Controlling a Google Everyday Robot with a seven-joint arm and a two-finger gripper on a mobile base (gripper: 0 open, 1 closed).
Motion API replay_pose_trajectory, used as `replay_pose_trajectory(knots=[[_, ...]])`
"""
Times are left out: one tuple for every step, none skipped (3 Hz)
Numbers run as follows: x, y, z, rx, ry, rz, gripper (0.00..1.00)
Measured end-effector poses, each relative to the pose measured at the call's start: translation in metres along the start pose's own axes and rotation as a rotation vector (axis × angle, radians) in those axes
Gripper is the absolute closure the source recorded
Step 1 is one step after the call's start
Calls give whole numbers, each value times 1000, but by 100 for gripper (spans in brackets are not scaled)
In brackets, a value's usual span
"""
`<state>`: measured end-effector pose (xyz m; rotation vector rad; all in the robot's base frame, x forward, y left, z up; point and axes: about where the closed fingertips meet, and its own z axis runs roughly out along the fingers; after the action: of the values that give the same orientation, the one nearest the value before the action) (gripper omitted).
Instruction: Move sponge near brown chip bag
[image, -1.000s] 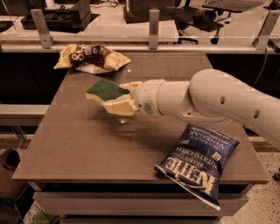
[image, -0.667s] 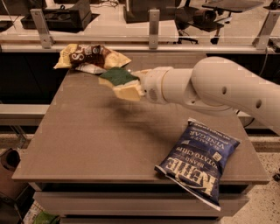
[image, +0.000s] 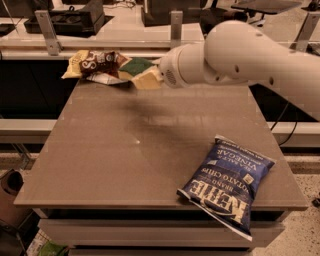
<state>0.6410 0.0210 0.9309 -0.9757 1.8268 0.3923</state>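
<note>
My gripper is to release the sponge onto the table just off the brown chip bag's edge (image: 162, 76), on the side that is toward my arm.
The brown chip bag (image: 97, 64), wrinkled with white lettering and yellow edges, lies at the table's far left corner. My gripper (image: 142, 74) reaches in from the right and is shut on the sponge (image: 135, 67), whose dark green top faces up. The sponge sits right beside the bag's right edge, touching or just over it. The sponge hangs above the table.
A large dark blue Kettle chip bag (image: 227, 182) lies at the table's front right, overhanging the front edge. The brown table (image: 130, 150) has a metal rail and posts (image: 176, 27) behind it. My white arm (image: 250, 55) spans the far right.
My gripper carried the sponge from the middle left of the table back toward the far left corner, up to the brown chip bag.
</note>
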Motion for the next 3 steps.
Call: replay_pose_trajectory(knots=[[15, -35, -13, 75, 46, 31, 100], [15, -35, -13, 75, 46, 31, 100], [19, -48, -12, 110, 86, 46, 100]])
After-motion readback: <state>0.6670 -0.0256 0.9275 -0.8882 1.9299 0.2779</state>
